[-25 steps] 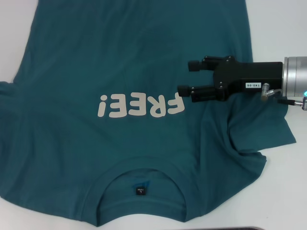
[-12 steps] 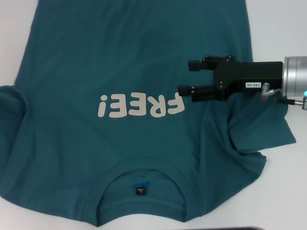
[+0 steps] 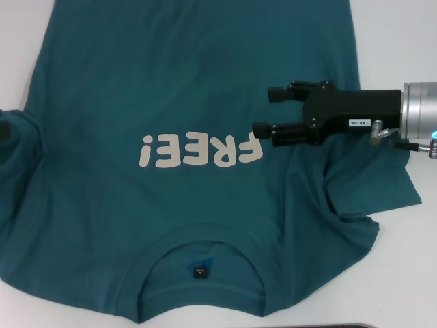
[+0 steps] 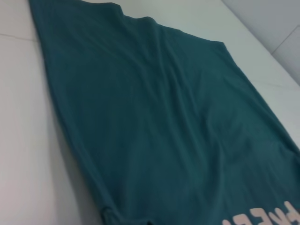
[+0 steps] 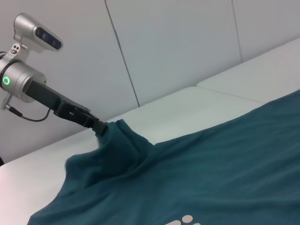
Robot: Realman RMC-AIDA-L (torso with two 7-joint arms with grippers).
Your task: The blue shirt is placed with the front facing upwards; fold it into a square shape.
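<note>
The sleeve is bunched at one end in my left gripper, which should lay that end inward, then take the sleeve nearer the collar (image 3: 19, 195) and spread it.
The blue shirt (image 3: 171, 82) lies front up on the white table, its cream "FREE!" lettering (image 3: 201, 150) across the middle and its collar (image 3: 198, 247) toward me. My right gripper (image 3: 268, 109) hovers open just right of the lettering, above the chest, with nothing between its fingers. The right sleeve (image 3: 362, 184) lies rumpled below that arm. At the far left my left gripper (image 5: 99, 127) is shut on the left sleeve (image 5: 119, 140), lifting it into a raised bunch. The left wrist view shows only the shirt's body (image 4: 164, 131) stretching away.
The white table (image 3: 410, 260) borders the shirt on both sides, and a seam (image 4: 14, 36) crosses it on the left. A dark edge (image 3: 341, 326) runs along the near side. Grey wall panels (image 5: 187, 42) stand behind the left arm.
The left sleeve has been pulled inward over the shirt's left edge, and a dark tip of the left gripper now shows there. The right gripper has stayed still.
</note>
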